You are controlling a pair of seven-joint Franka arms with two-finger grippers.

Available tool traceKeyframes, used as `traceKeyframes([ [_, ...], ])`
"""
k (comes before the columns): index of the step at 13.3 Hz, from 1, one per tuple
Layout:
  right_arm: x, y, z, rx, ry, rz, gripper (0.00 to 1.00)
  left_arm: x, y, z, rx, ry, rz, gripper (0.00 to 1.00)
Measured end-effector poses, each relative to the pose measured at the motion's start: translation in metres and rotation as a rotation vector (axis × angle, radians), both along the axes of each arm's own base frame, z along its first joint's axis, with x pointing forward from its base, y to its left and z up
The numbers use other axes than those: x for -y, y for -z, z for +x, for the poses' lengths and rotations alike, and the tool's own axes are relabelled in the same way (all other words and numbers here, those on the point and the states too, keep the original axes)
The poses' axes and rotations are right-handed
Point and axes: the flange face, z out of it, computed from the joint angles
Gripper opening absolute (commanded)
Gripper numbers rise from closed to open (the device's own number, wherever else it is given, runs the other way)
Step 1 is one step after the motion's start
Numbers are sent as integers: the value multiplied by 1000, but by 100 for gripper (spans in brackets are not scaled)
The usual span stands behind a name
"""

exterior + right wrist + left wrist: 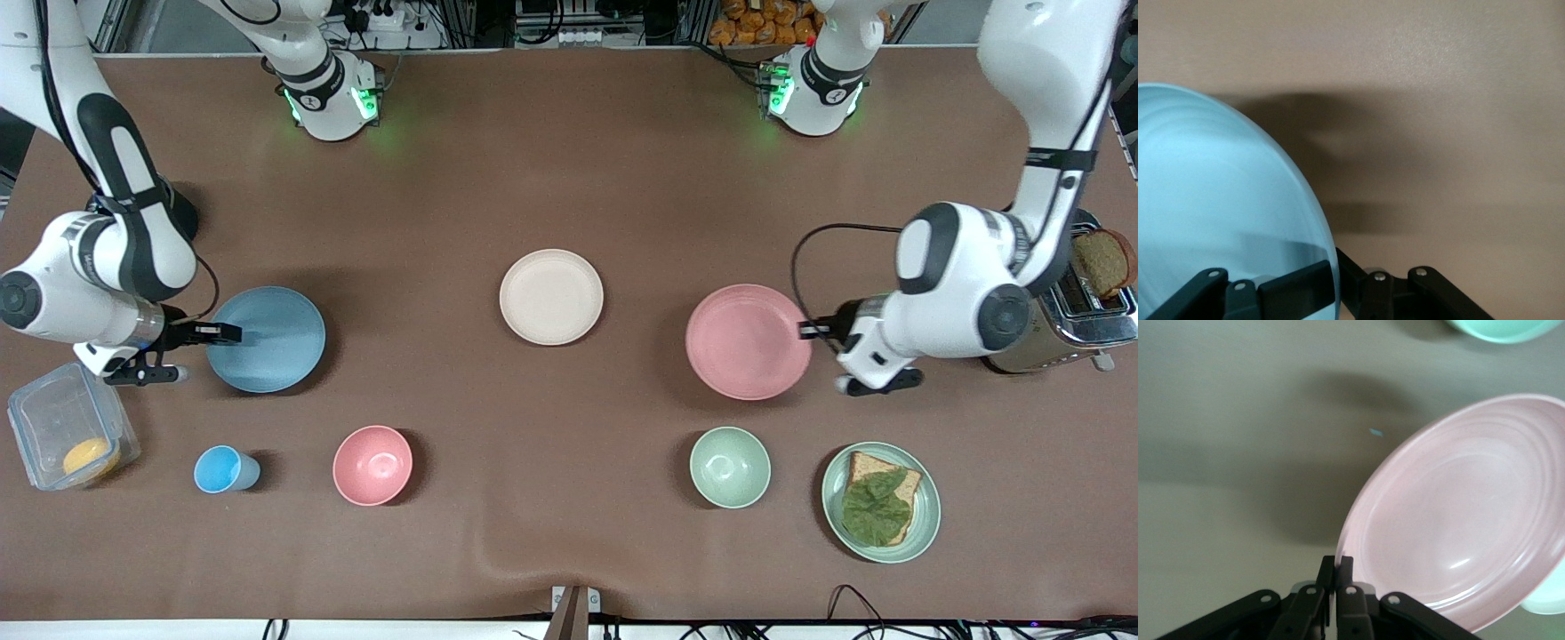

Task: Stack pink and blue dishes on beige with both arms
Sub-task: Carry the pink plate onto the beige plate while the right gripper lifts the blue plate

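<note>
The left gripper will release the pale pink plate, now held tilted with a shadow under it, flat on the cream-beige plate (550,298) at the table's middle.
The cream-beige plate (551,296) lies bare at the middle of the table. The pale pink plate (747,341) is toward the left arm's end, tilted, with a shadow under it. My left gripper (811,329) is shut on its rim. In the left wrist view the two fingers (1345,568) pinch the edge of the pink plate (1465,513). The light blue plate (267,339) is toward the right arm's end, and my right gripper (218,334) is shut on its rim. In the right wrist view one finger (1298,287) lies on top of the blue plate (1211,200).
Nearer the front camera stand a small blue cup (225,469), a deep pink bowl (372,465), a green bowl (730,467) and a green plate (925,524) with bread and lettuce. A clear container (71,437) and a toaster (1080,311) sit at the table's ends.
</note>
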Motion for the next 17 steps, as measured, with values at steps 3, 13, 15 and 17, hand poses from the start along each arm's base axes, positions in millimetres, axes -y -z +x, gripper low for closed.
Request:
traceKeyframes([
  [3,-1,-25,10,-46,-8,16,0,92,3,-21,0,-12,-11,0],
  [13,-64,-69,8,-108,-48,147,0,249,70,-112,-17,-45,14,0],
  [15,-75,-68,8,-111,-53,162,0,252,81,-122,0,-45,8,0],
  [17,-81,-65,7,-119,-55,164,0,261,87,-134,9,-48,7,0],
])
